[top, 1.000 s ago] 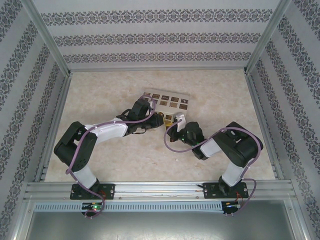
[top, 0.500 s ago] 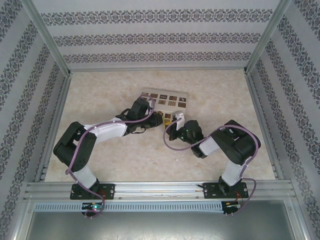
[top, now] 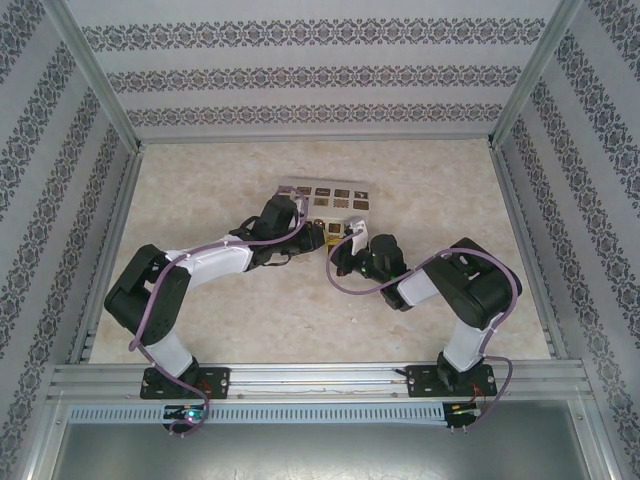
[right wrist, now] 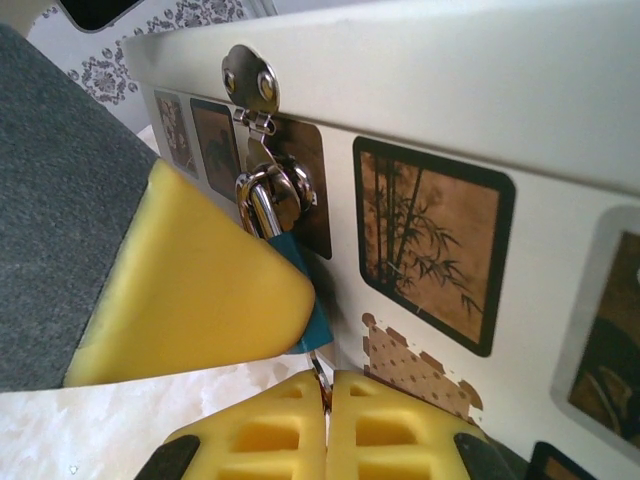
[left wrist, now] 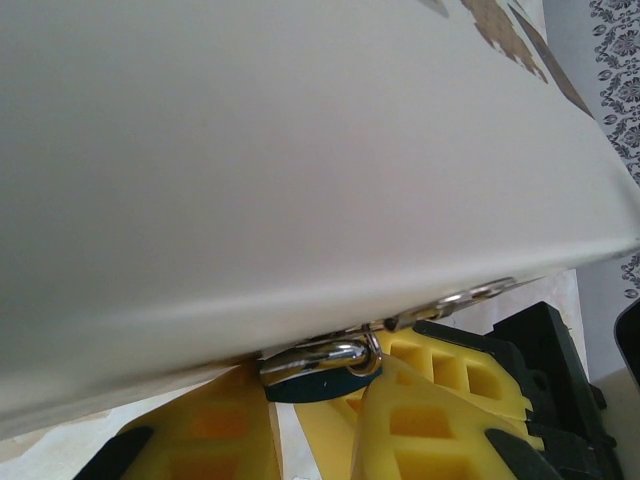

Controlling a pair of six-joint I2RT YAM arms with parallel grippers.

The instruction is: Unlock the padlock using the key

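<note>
Next, I open my left gripper, back off and take the lock body (right wrist: 318, 332) from lower down, because the padlock slants under its shackle in that gripper's steep hold.
The teal padlock (right wrist: 308, 295) hangs by its silver shackle (right wrist: 256, 205) from the hasp (right wrist: 250, 75) on the front of the white box (right wrist: 560, 110). My left gripper (left wrist: 322, 415) is shut on the padlock (left wrist: 318, 386) just under the box's edge; one of its yellow fingers (right wrist: 190, 285) covers most of the lock body. My right gripper (right wrist: 328, 405) is shut on the key, whose thin metal blade (right wrist: 321, 378) reaches up to the underside of the padlock. In the top view the left gripper (top: 312, 238) and right gripper (top: 350, 232) meet at the box's near side.
The white box (top: 330, 192) with brown bamboo pictures sits mid-table and stands right behind both grippers. The beige tabletop (top: 420, 180) is ringed by patterned walls and a metal frame. The right gripper's yellow finger (left wrist: 455, 365) sits close beside the left one.
My right gripper has moved up and left toward the box front, still shut on the key. The box has shifted slightly to the left and turned a little, while the left gripper has barely moved.
</note>
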